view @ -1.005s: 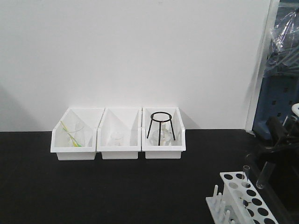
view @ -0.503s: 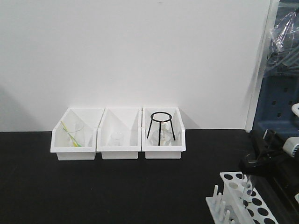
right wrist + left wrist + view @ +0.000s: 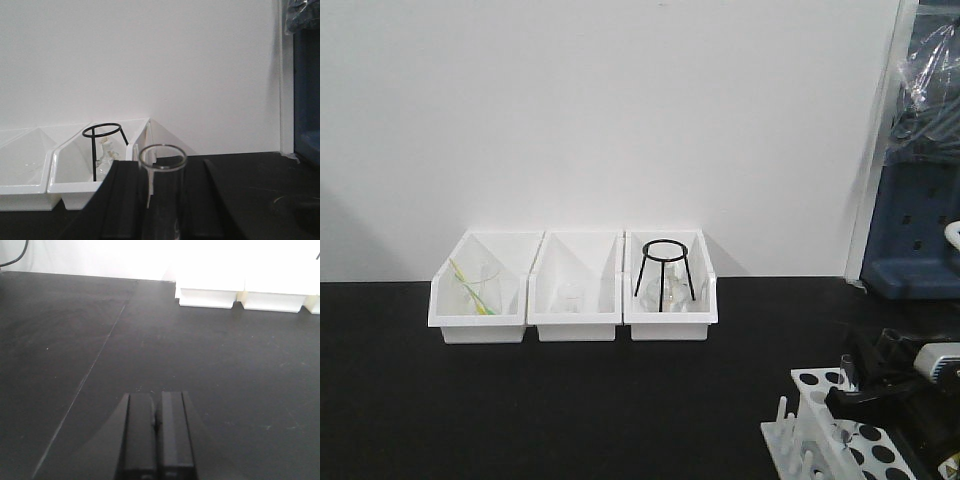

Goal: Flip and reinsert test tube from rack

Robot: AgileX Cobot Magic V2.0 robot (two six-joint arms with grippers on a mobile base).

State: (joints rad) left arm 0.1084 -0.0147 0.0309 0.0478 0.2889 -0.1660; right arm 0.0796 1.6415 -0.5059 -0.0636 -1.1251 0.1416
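Note:
Next, I release the test tube, now held low over the rack's top, with my right gripper in the middle of the white rack's peg-side row of holes (image 3: 841, 436).
The small white rack (image 3: 812, 412), with round holes on top and pegs on its left side, stands at the front right corner of the black table. My right gripper (image 3: 857, 396) is low over the rack's top and shut on a clear glass test tube (image 3: 847, 368). In the right wrist view the test tube (image 3: 161, 190) stands upright between the fingers (image 3: 125, 200), open mouth up; the rack is hidden below. My left gripper (image 3: 156, 407) is shut and empty, low over bare table, and is out of the front view.
Three white open-front bins (image 3: 578, 318) stand in a row at the back wall; the right one holds a black wire tripod (image 3: 665, 270), which also shows in the right wrist view (image 3: 102, 131). A blue cabinet (image 3: 910, 230) stands past the table's right edge.
My right gripper has come down and slightly left with the test tube, from above and right of the rack to low over its top holes. The left gripper view has no earlier frame.

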